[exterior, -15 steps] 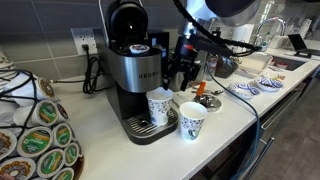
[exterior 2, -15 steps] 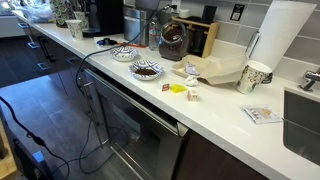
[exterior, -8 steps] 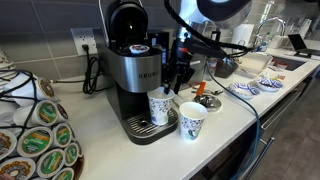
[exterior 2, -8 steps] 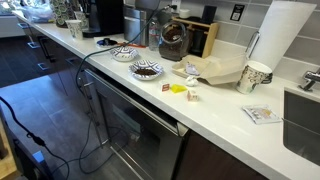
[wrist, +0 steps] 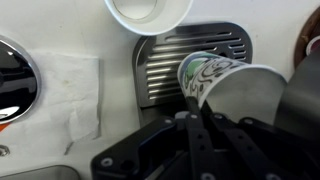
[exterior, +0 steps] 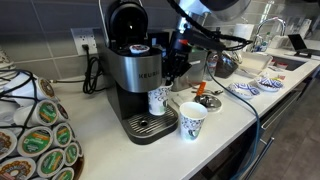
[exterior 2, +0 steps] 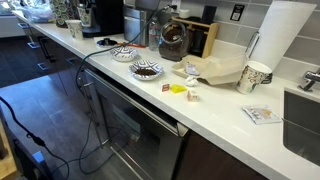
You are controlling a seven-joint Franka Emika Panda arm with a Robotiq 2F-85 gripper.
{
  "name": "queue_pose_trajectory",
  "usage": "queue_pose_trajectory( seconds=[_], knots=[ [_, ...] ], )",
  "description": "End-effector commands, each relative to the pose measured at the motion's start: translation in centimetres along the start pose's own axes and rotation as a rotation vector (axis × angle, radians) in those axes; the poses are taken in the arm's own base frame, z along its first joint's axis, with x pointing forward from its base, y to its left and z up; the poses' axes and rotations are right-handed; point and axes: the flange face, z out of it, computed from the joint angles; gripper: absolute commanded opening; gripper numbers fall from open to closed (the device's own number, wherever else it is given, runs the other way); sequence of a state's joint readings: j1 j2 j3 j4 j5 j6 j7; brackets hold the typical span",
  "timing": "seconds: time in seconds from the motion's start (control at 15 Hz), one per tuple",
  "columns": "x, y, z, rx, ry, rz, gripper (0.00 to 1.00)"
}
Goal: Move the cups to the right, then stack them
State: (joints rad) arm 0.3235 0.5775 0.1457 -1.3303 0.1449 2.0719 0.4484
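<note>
The robot will use its gripper to set the white cup down on the counter (exterior: 223, 79) just behind the nearer patterned dish, past the orange object.
Two small white cups with a blue-green pattern stand by the coffee machine (exterior: 135, 70). One cup (exterior: 157, 101) is over the machine's drip tray (exterior: 145, 125). My gripper (exterior: 166, 87) comes down on it from the right and is shut on its rim. In the wrist view this cup (wrist: 215, 80) leans on its side with its wall pinched between the closed fingertips of the gripper (wrist: 190, 101), above the slotted tray (wrist: 165, 70). The other cup (exterior: 191, 121) stands upright on the counter just right of the machine. The wrist view shows it from above (wrist: 150, 12).
A rack of coffee pods (exterior: 40, 140) fills the left foreground. A small orange object (exterior: 205, 100) and patterned dishes (exterior: 250, 88) lie right of the cups. The counter edge runs close in front. Bowls (exterior 2: 146, 70) and a paper towel roll (exterior 2: 280, 35) sit further along.
The gripper has gone from open beside the drip-tray cup to shut on its rim. That cup now sits slightly higher and tilted. The other cup has not moved.
</note>
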Motion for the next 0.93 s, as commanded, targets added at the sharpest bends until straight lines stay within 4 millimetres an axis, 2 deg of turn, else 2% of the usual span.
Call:
queue_pose_trajectory(
  seconds=[0.0,0.2,0.47,0.67,0.87],
  knots=[
    [-2.3,2.4,-5.3,-0.037,-0.01,0.057,0.01],
    [-5.3,6.8,-8.4,-0.117,-0.115,0.198,0.01],
    [-7.5,13.1,-12.0,-0.101,-0.091,0.419,0.01],
    [-9.2,17.7,-12.4,-0.115,-0.03,0.566,0.01],
    [-11.4,22.1,-11.7,-0.112,0.013,0.718,0.01]
  ],
)
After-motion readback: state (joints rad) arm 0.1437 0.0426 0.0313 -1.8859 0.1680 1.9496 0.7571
